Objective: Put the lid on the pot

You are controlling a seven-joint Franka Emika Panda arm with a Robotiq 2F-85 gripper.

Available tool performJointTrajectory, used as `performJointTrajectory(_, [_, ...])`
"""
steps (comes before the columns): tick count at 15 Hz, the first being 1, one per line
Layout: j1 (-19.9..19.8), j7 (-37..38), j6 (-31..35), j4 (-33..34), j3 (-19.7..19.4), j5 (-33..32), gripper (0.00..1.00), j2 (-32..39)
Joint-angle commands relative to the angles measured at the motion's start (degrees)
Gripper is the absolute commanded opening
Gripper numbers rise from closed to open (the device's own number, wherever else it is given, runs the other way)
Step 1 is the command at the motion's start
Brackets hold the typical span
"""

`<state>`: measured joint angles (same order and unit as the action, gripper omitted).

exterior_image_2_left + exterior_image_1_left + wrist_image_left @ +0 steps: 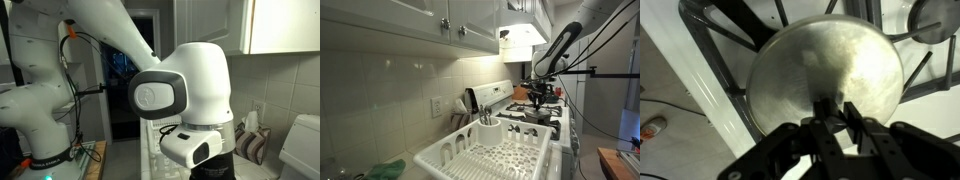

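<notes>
I will put the lid down and let go of it on the dark pot (pixel 541 113) (pixel 814 88) standing on the stove grates beyond the white dish rack.
The round silvery-grey lid (pixel 825 60) fills the middle of the wrist view, lying level above the black stove grates (pixel 725 35). My gripper (pixel 830 112) has its two black fingers shut on the small knob at the lid's centre. The dark pot is mostly hidden; only its black handle shows past the lid's upper-left edge. In an exterior view my gripper (pixel 542 90) hangs low over the stove top, right of centre. The lid and pot are too small and dark to tell apart there.
A white slatted dish rack (pixel 500 155) with a utensil cup (pixel 488 124) fills the foreground. An orange-brown thing (pixel 520 93) sits by the stove. Another round grey object (pixel 936 20) lies beyond the lid. My arm (pixel 190 90) blocks the stove in an exterior view.
</notes>
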<state>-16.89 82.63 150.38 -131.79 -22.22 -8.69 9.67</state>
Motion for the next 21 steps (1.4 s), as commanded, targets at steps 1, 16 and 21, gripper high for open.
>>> performJointTrajectory(1, [0.5,0.1,-0.8,0.7,-0.5,1.0,0.06,0.6])
performJointTrajectory(16, [0.9,1.4,-1.3,0.6,-2.4,-1.8,0.06,-0.3])
performJointTrajectory(21, [1.0,1.1,-1.9,1.0,-2.3,-1.2,0.06,0.5])
